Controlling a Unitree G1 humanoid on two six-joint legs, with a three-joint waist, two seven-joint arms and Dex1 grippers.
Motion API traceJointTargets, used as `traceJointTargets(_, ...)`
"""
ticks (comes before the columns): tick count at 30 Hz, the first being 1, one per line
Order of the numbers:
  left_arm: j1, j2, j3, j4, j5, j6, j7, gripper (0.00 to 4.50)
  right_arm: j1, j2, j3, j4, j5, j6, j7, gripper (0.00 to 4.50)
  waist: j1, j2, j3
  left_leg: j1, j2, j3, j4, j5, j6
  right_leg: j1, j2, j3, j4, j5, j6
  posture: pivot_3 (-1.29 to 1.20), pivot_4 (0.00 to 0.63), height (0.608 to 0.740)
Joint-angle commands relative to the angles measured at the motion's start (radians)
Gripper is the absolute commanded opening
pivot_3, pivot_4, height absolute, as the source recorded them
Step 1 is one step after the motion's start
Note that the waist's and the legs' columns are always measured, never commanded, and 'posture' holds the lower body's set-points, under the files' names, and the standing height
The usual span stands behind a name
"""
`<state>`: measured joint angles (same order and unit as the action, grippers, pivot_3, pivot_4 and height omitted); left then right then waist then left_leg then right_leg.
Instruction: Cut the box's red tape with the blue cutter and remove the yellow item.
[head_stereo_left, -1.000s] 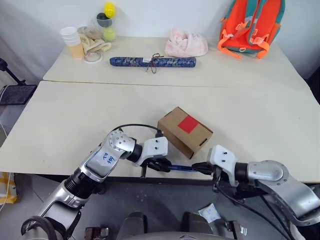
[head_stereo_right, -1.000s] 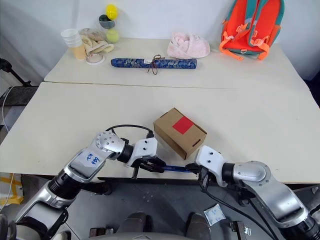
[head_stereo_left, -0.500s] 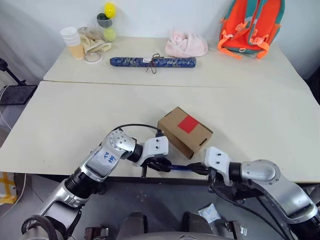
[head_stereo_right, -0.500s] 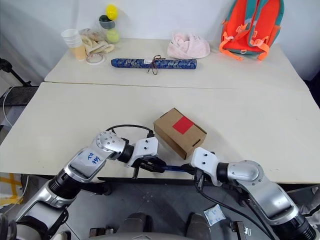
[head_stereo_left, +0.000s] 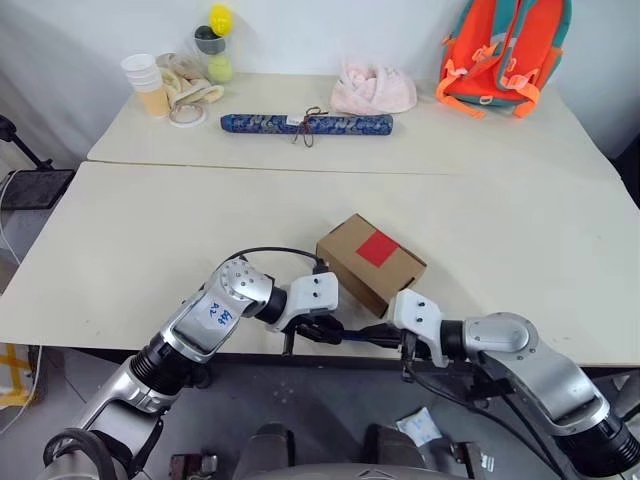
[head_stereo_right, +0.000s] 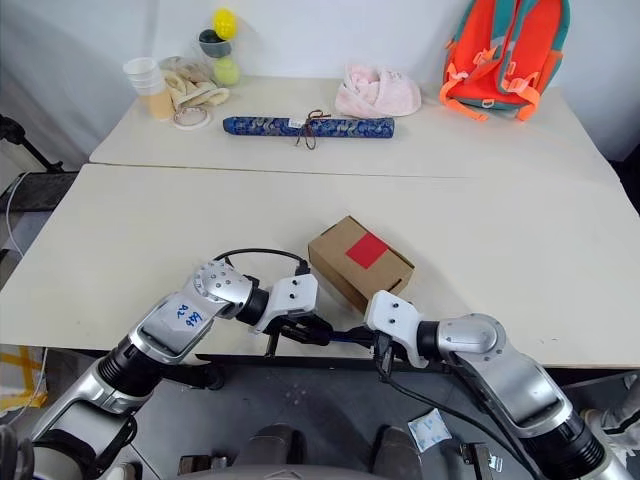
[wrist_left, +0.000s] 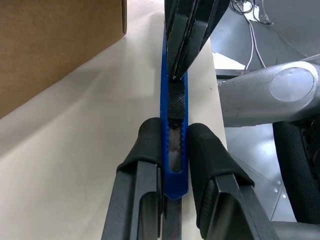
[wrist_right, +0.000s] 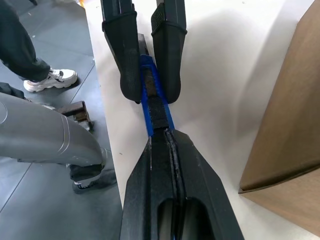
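Note:
The blue cutter's blade is out inside the left gripper's fingers, so the robot's right gripper will leave the blue cutter's slider, open and take its back end (wrist_left: 164, 65).
The box (head_stereo_left: 370, 262), a brown carton with the red tape (head_stereo_left: 377, 248) on its top, sits near the table's front edge. Just in front of it the blue cutter (head_stereo_left: 352, 337) lies level along the edge. My left gripper (head_stereo_left: 325, 333) is shut on one end of the blue cutter (wrist_left: 174, 150), one finger (wrist_left: 150, 145) on each side. My right gripper (head_stereo_left: 378, 335) comes from the other end. It is shut, and its joined tips (wrist_right: 170, 132) touch the cutter's black slider (wrist_left: 174, 102). A yellow ball is in view on the far table.
On the far table lie a dark-blue patterned roll (head_stereo_left: 305, 123), a pink cloth (head_stereo_left: 375, 88), an orange backpack (head_stereo_left: 505, 50), stacked cups (head_stereo_left: 145, 82) and stacked balls (head_stereo_left: 215, 40). A person's shoe (wrist_right: 50, 80) is on the floor below the table's edge.
My right gripper has slid left along the cutter, closer to the left gripper. The left gripper, the cutter and the box have stayed put.

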<state>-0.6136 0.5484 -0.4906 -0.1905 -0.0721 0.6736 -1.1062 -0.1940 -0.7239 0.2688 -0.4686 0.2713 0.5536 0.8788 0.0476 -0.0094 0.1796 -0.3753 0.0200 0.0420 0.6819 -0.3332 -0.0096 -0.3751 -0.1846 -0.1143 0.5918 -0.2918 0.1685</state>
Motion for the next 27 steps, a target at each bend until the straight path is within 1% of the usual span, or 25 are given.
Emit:
traceJointTargets(1, 0.005, -0.008, -0.001, -0.001, 0.004, -0.043, 0.015, 0.46, 0.023, 0.008, -0.025, -0.053, 0.049, 0.05, -0.001, 0.03, 0.001, 0.0, 0.0, 0.0, 0.0, 0.0, 0.0, 0.0, 0.0, 0.0, 0.0, 0.0, 0.0, 0.0, 0.0, 0.0, 0.15, 0.74)
traceJointTargets(2, 0.017, 0.001, 0.01, 0.0, 0.005, -0.083, 0.013, 0.46, 0.04, 0.0, -0.091, -0.094, 0.114, 0.101, -0.002, 0.03, 0.003, 0.0, 0.0, 0.0, 0.0, 0.0, 0.0, 0.0, 0.0, 0.0, 0.0, 0.0, 0.0, 0.0, 0.0, 0.0, 0.15, 0.74)
traceJointTargets(4, 0.044, 0.025, 0.032, 0.015, 0.009, -0.198, 0.005, 0.46, 0.079, -0.018, -0.237, -0.184, 0.3, 0.259, -0.009, 0.03, 0.004, 0.0, 0.0, -0.001, 0.0, 0.0, 0.0, 0.0, 0.0, -0.001, 0.0, 0.0, 0.0, 0.0, 0.0, 0.0, 0.15, 0.74)
traceJointTargets(5, 0.061, 0.034, 0.052, 0.025, 0.002, -0.263, 0.0, 0.46, 0.095, -0.029, -0.319, -0.223, 0.407, 0.324, -0.014, 0.19, 0.003, 0.0, 0.0, -0.001, 0.0, 0.0, 0.0, 0.0, 0.0, -0.001, 0.0, 0.0, -0.001, 0.0, 0.0, 0.0, 0.15, 0.74)
traceJointTargets(7, 0.089, 0.041, 0.085, 0.042, -0.023, -0.363, -0.015, 0.46, 0.113, -0.051, -0.424, -0.266, 0.543, 0.413, -0.032, 0.59, 0.001, 0.0, 0.0, -0.001, 0.0, 0.0, 0.0, -0.001, 0.0, -0.001, 0.0, 0.0, -0.001, 0.0, 0.0, 0.0, 0.15, 0.74)
traceJointTargets(9, 0.109, 0.044, 0.12, 0.057, -0.05, -0.445, -0.033, 0.46, 0.115, -0.085, -0.521, -0.278, 0.675, 0.504, -0.069, 1.29, -0.001, 0.0, 0.0, -0.001, 0.001, 0.0, 0.0, -0.001, 0.0, -0.001, 0.0, -0.001, -0.001, 0.0, -0.001, 0.0, 0.15, 0.74)
traceJointTargets(11, 0.121, 0.042, 0.145, 0.075, -0.063, -0.531, -0.048, 0.46, 0.109, -0.126, -0.606, -0.259, 0.858, 0.594, -0.129, 1.94, -0.001, 0.0, 0.0, -0.001, 0.001, -0.001, 0.0, -0.001, 0.0, -0.001, 0.0, -0.001, -0.001, 0.0, -0.001, 0.0, 0.15, 0.74)
traceJointTargets(13, 0.128, 0.023, 0.174, 0.094, -0.084, -0.601, -0.045, 0.46, 0.101, -0.166, -0.656, -0.182, 1.065, 0.671, -0.311, 2.59, 0.0, 0.0, 0.0, -0.001, 0.001, 0.0, 0.0, -0.001, 0.0, -0.001, 0.0, -0.001, -0.001, 0.001, -0.001, 0.0, 0.15, 0.74)
traceJointTargets(15, 0.128, 0.008, 0.186, 0.11, -0.091, -0.646, -0.046, 0.46, 0.111, -0.232, -0.645, -0.134, 1.226, 0.698, -0.454, 3.32, 0.003, 0.0, 0.0, -0.001, 0.001, 0.0, 0.0, -0.001, 0.0, 0.0, 0.0, -0.001, -0.001, 0.001, -0.001, 0.0, 0.15, 0.74)
traceJointTargets(17, 0.123, -0.004, 0.189, 0.126, -0.09, -0.684, -0.051, 0.46, 0.122, -0.287, -0.609, -0.104, 1.374, 0.669, -0.572, 4.01, 0.003, 0.0, 0.0, -0.001, 0.001, 0.0, 0.0, -0.001, 0.0, 0.0, 0.0, -0.001, -0.001, 0.001, -0.001, 0.0, 0.15, 0.74)
traceJointTargets(18, 0.117, -0.016, 0.19, 0.132, -0.088, -0.692, -0.044, 0.46, 0.119, -0.298, -0.581, -0.092, 1.438, 0.638, -0.64, 4.37, 0.002, 0.0, 0.0, -0.001, 0.001, 0.0, 0.0, -0.001, 0.0, 0.0, 0.0, -0.001, -0.001, 0.001, -0.001, 0.0, 0.15, 0.74)
traceJointTargets(20, 0.103, -0.039, 0.188, 0.141, -0.083, -0.698, -0.03, 0.46, 0.103, -0.305, -0.508, -0.073, 1.562, 0.56, -0.787, 4.44, 0.002, 0.0, 0.0, -0.001, 0.001, 0.0, 0.0, -0.001, 0.0, 0.0, 0.0, -0.001, -0.001, 0.001, -0.001, 0.0, 0.15, 0.74)
traceJointTargets(22, 0.096, -0.054, 0.188, 0.148, -0.081, -0.709, -0.029, 0.46, 0.085, -0.316, -0.449, -0.063, 1.651, 0.502, -0.889, 4.44, 0.0, 0.0, 0.0, -0.001, 0.001, 0.0, 0.0, -0.001, 0.0, 0.0, 0.0, -0.001, -0.001, 0.001, -0.001, 0.0, 0.15, 0.74)
traceJointTargets(24, 0.095, -0.063, 0.183, 0.148, -0.076, -0.711, -0.029, 0.46, 0.064, -0.307, -0.405, -0.059, 1.693, 0.456, -0.95, 4.44, -0.001, 0.0, 0.0, -0.001, 0.001, 0.0, 0.001, -0.001, 0.0, -0.001, 0.0, -0.001, -0.001, 0.001, -0.001, 0.0, 0.15, 0.74)
traceJointTargets(27, 0.094, -0.068, 0.18, 0.148, -0.072, -0.714, -0.029, 0.46, 0.044, -0.3, -0.366, -0.06, 1.701, 0.423, -0.977, 4.44, -0.001, 0.0, 0.0, -0.001, 0.001, 0.0, 0.0, -0.001, 0.0, -0.001, 0.0, -0.001, -0.002, 0.001, -0.001, 0.0, 0.15, 0.74)
